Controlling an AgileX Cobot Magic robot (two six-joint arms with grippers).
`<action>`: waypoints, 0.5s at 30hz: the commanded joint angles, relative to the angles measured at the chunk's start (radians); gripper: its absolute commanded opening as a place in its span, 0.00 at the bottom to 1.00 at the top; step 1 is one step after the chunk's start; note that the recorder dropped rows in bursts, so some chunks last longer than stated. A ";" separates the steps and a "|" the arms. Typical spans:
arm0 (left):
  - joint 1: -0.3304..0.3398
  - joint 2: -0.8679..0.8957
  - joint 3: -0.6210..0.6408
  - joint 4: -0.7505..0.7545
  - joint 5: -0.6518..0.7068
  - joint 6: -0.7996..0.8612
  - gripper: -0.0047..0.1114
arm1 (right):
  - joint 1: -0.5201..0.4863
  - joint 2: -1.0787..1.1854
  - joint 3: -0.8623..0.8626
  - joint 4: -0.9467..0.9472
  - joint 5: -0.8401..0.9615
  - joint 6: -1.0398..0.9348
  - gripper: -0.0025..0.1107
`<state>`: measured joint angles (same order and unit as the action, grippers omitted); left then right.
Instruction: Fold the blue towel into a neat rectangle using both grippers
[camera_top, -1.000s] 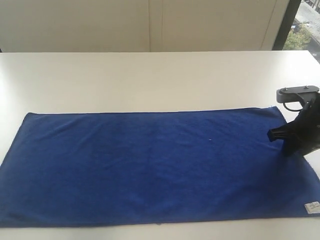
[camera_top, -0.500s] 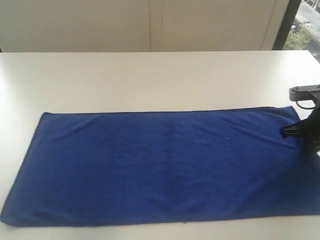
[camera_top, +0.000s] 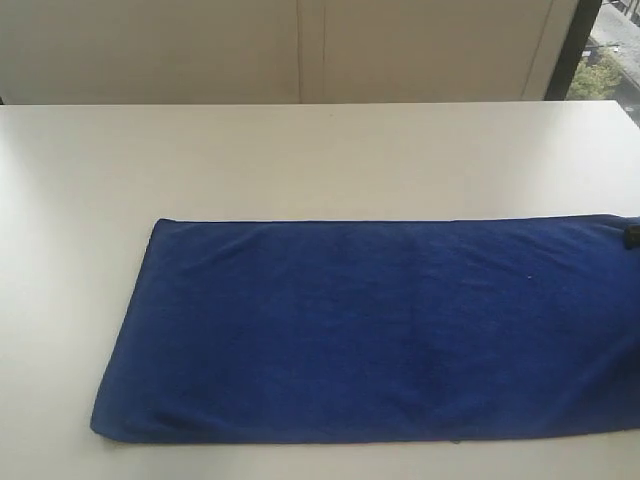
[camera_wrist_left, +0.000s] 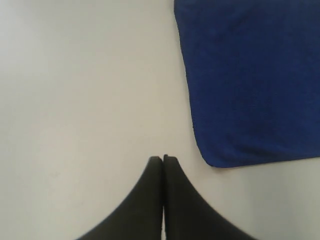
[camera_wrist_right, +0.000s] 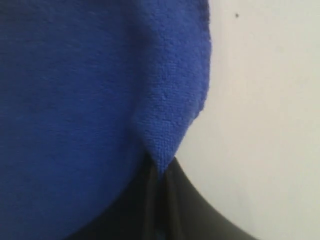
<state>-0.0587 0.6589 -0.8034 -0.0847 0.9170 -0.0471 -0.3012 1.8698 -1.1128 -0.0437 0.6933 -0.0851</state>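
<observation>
My right gripper is to release the pinched edge. It will do so at the blue towel's opposite short side (camera_top: 126, 282), near its far corner.
The blue towel (camera_top: 380, 330) lies flat on the white table, its right end running off the exterior view's right edge. One rounded corner of the blue towel (camera_wrist_left: 250, 90) shows in the left wrist view, a short way from my left gripper (camera_wrist_left: 163, 159), which is shut on nothing over bare table. My right gripper (camera_wrist_right: 159, 170) is shut on a pinched edge of the blue towel (camera_wrist_right: 100, 100). Only a black sliver of the right gripper (camera_top: 631, 236) shows at the exterior view's right edge. The white label is out of view.
The white table (camera_top: 300, 160) stretches bare behind and to the left of the towel. A pale wall (camera_top: 300, 50) runs along its far side, with a window (camera_top: 610, 50) at the upper right.
The whole towel has slid to the right, dragged by my right gripper, which has nearly left the exterior view. The towel's left edge has moved well to the right.
</observation>
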 joint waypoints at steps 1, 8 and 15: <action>0.001 -0.008 0.007 -0.003 0.010 0.000 0.04 | 0.086 -0.110 -0.016 0.032 0.063 0.016 0.02; 0.001 -0.008 0.007 -0.003 0.010 0.000 0.04 | 0.346 -0.305 -0.016 0.032 0.154 0.061 0.02; 0.001 -0.008 0.007 -0.003 0.010 0.000 0.04 | 0.639 -0.319 -0.085 0.055 0.175 0.144 0.02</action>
<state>-0.0587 0.6589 -0.8034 -0.0847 0.9170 -0.0471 0.2443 1.5478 -1.1575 0.0000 0.8604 0.0203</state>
